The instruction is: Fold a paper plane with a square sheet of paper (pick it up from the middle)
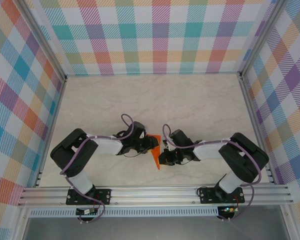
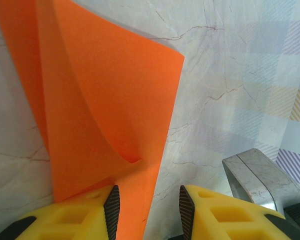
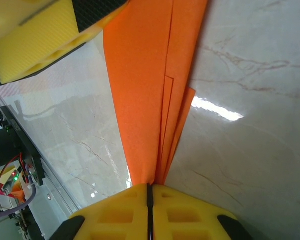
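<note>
Next, my right gripper will rub its nearly closed fingertips along the fold toward the wider part nearer my left gripper (image 3: 139,102), because they press only on the paper's narrow end while the folded layers fan apart.
The square sheet of paper (image 1: 156,150) is bright orange, folded into a long narrow layered shape, and lying on the table between the two arms near the table's front. My right gripper (image 1: 166,150) (image 3: 150,192) is shut on the paper's (image 3: 150,90) narrow end, with several folded layers fanning out from its closed pads. My left gripper (image 1: 149,142) (image 2: 149,212) stands open. The paper (image 2: 105,110) runs between its fingers and lies against the left pad (image 2: 111,210), while a clear gap separates it from the right pad. A loose flap curls open there.
The marble-patterned tabletop (image 1: 155,100) stretches behind the arms, ringed by plaid walls (image 1: 160,35) and an aluminium rail (image 1: 155,192) at the near edge. A grey metal piece (image 2: 255,175) shows to the right of the left gripper's fingers.
</note>
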You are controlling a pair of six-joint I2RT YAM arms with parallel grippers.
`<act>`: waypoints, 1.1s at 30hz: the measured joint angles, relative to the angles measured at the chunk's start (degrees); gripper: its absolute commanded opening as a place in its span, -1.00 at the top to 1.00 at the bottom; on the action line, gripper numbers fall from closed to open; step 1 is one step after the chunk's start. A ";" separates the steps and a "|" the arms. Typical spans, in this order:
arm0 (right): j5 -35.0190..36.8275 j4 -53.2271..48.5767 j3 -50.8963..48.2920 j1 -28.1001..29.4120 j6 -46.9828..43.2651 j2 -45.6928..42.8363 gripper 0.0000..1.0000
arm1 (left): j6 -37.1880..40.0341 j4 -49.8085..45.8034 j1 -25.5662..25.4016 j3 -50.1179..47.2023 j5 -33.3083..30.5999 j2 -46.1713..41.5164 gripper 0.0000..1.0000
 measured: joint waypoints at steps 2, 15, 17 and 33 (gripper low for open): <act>1.42 -2.12 -0.22 0.15 -0.02 -1.97 0.62 | 0.00 -0.17 0.00 0.07 0.00 0.00 0.22; 2.75 4.55 -1.84 0.09 6.58 -8.81 0.78 | 0.02 -1.01 0.00 0.63 0.00 0.26 0.22; 1.75 7.21 -1.84 0.09 8.00 -5.66 0.79 | 0.04 -1.01 0.00 0.66 0.00 0.31 0.22; -2.64 15.32 -4.66 0.15 8.55 2.21 0.81 | 0.04 -1.05 0.00 0.70 0.00 0.33 0.22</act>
